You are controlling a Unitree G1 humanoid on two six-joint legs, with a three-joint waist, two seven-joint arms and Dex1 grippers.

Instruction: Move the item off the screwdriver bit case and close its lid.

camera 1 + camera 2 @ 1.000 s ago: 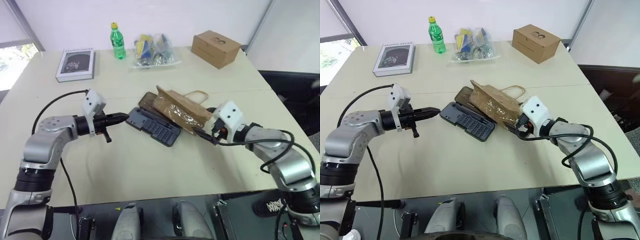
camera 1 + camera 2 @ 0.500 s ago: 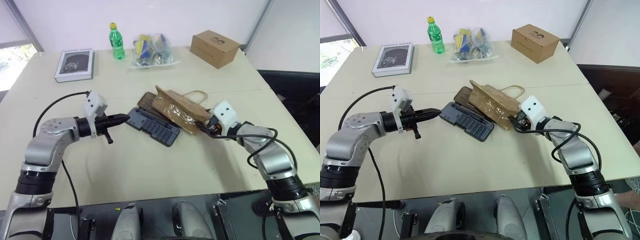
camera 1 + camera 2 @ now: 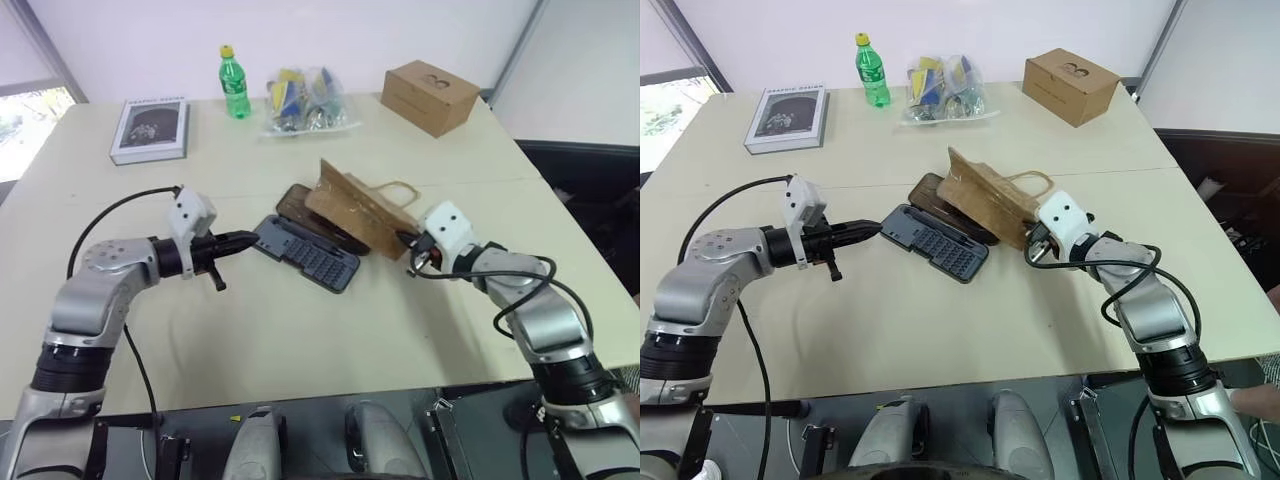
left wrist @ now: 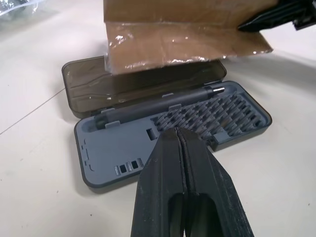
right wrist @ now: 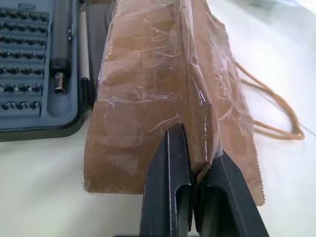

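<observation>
I need to use my right gripper to set the brown paper bag down on the bare tabletop (image 3: 482,199) in front of the brown cardboard box.
The screwdriver bit case (image 3: 305,256) lies open in the middle of the table, with rows of bits and a slim screwdriver in its dark tray. Its smoky-brown lid (image 4: 94,84) lies flat behind the tray. The item, a brown paper bag (image 3: 360,208) with twine handles, stands tilted up on edge over the lid's right part. My right gripper (image 5: 195,173) is shut on the bag's near edge. My left gripper (image 3: 245,240) is shut and empty, its tips just short of the tray's left end.
Along the far edge stand a green bottle (image 3: 235,85), a grey book (image 3: 150,128), a clear bag of colourful items (image 3: 305,100) and a brown cardboard box (image 3: 432,95). Bare tabletop (image 3: 300,340) lies in front of the case.
My right gripper has closed on the bag's near edge. The bag has tipped from lying flat on the lid to standing tilted. The left arm has stayed in place.
</observation>
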